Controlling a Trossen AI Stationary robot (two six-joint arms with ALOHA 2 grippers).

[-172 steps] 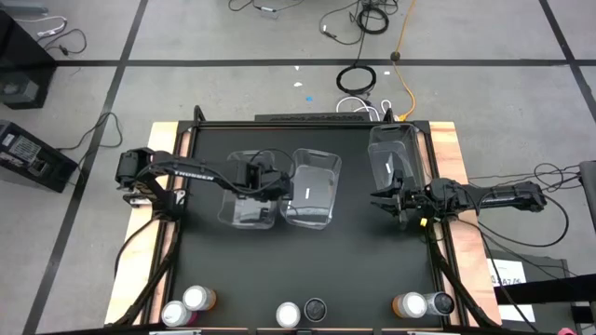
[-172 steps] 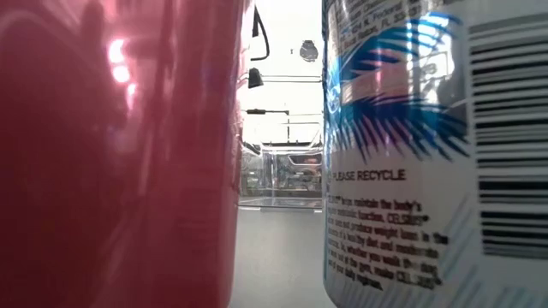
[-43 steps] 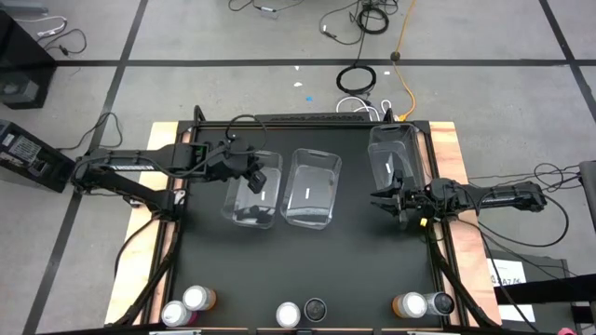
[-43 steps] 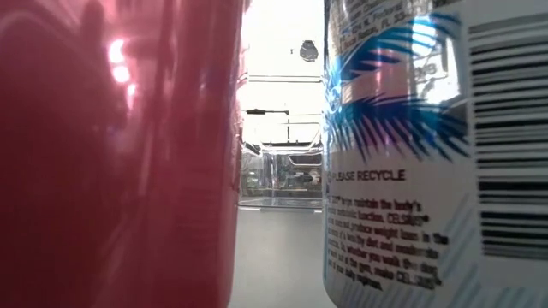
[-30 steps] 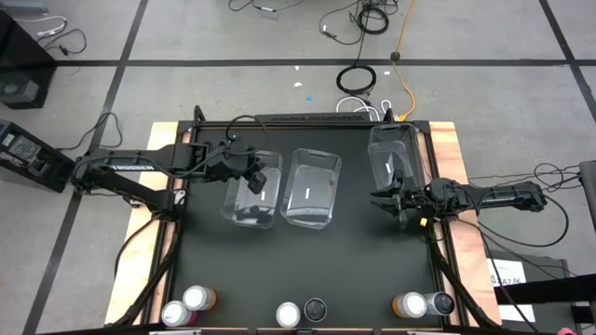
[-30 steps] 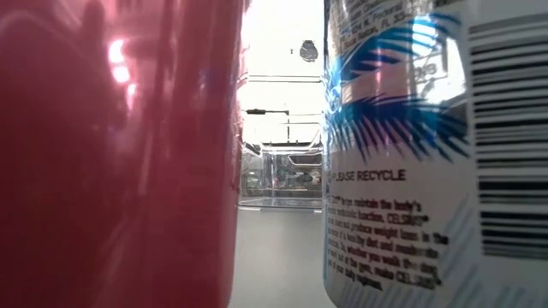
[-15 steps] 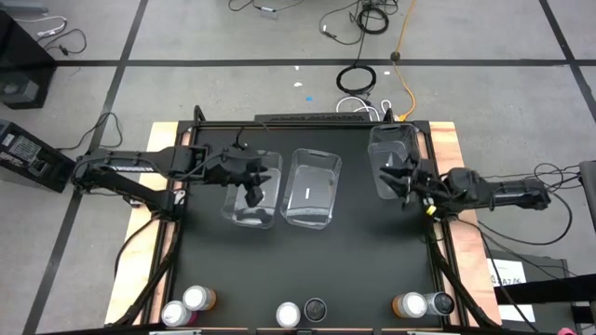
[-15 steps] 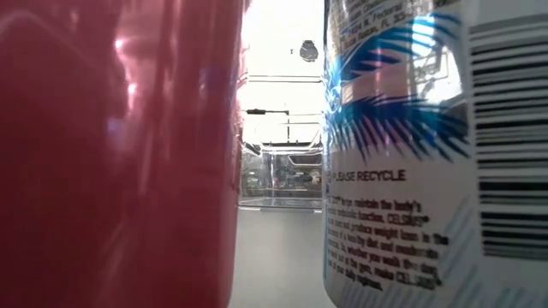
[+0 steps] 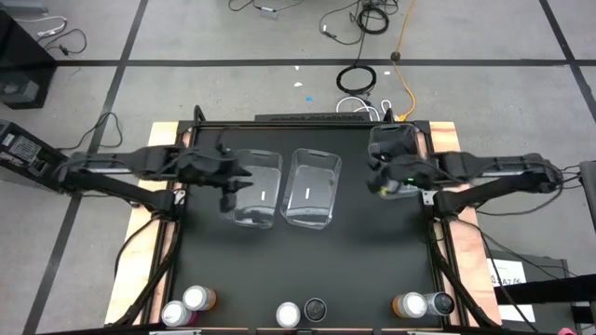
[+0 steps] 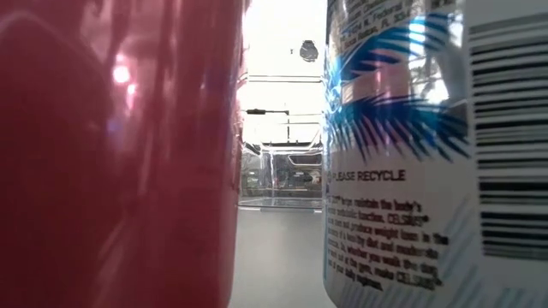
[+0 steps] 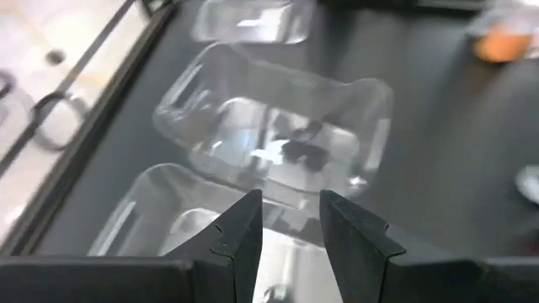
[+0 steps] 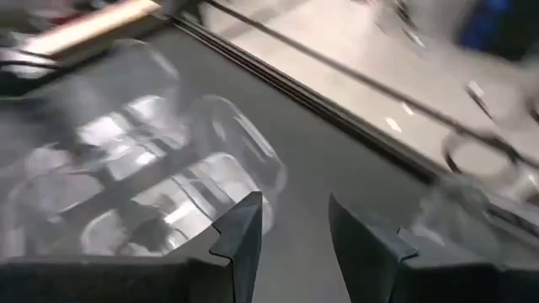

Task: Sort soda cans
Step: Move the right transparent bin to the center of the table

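Observation:
The clear bin below my right gripper sits apart. Next, my right gripper should grab that bin by the side [image 9: 374,173] facing the middle bin.
Six soda cans stand upright in three pairs along the table's near edge: pink [image 9: 172,313] with orange [image 9: 198,298], a silver-topped can [image 9: 289,314] with a dark one [image 9: 315,307], and orange [image 9: 410,304] with dark [image 9: 440,302]. The low view is filled by a pink can [image 10: 111,154] and a white-and-blue can [image 10: 428,154]. My left gripper [image 9: 228,189] [image 11: 290,231] is open above the left wall of the left clear bin [image 9: 256,191]. My right gripper [image 9: 380,179] [image 12: 295,240] is open at the near left corner of the right bin [image 9: 396,147].
Three clear bins sit in a row on the far half of the black table [image 9: 307,261]; the middle bin [image 9: 312,189] [image 11: 278,135] lies between the grippers. A wide bare stretch separates the bins from the cans. Black rails [image 9: 438,251] frame the table.
My left gripper has drawn back toward the table's left, from over the left bin's middle to its left wall. My right arm has swung up from the table's right edge, and its gripper moved toward the far edge and left, to the right bin. The bins and cans kept still.

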